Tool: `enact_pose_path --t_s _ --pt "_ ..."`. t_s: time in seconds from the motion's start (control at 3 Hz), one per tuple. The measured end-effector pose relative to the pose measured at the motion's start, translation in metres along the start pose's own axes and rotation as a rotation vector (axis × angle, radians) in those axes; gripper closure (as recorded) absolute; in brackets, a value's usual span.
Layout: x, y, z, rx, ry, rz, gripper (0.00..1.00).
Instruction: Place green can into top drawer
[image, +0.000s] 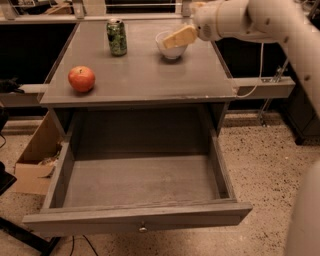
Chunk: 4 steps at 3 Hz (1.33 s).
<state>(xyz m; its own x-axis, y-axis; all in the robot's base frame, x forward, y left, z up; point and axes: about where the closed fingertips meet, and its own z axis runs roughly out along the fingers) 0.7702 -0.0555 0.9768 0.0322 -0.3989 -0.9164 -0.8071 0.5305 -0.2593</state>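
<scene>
Next, I close my gripper on the upper part of the green can (117, 28).
The green can (116, 37) stands upright at the back left of the grey table top (145, 75). The top drawer (140, 187) is pulled wide open below the table top, with its knob (143, 229) at the front, and nothing lies in it. My gripper (175, 38) hangs over the white bowl (171, 48) at the back of the table, to the right of the can and apart from it. It holds nothing that I can see.
A red apple (81, 78) sits near the table's front left corner. A cardboard box (35, 160) stands on the floor left of the drawer. My white arm (270, 22) reaches in from the upper right. A rail (265, 87) sticks out on the right.
</scene>
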Motion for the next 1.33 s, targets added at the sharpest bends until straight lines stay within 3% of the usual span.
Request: enact_pose_path --t_s 0.33,1.0,1.33 --pt "0.007 -0.012 0.066 -0.005 -0.031 0.043 0.00" --pt "-0.015 0.010 0.180 -0.034 -0.103 0.196 0.00" --pt "-0.028 0.017 0.218 -0.025 -0.133 0.215 0.00"
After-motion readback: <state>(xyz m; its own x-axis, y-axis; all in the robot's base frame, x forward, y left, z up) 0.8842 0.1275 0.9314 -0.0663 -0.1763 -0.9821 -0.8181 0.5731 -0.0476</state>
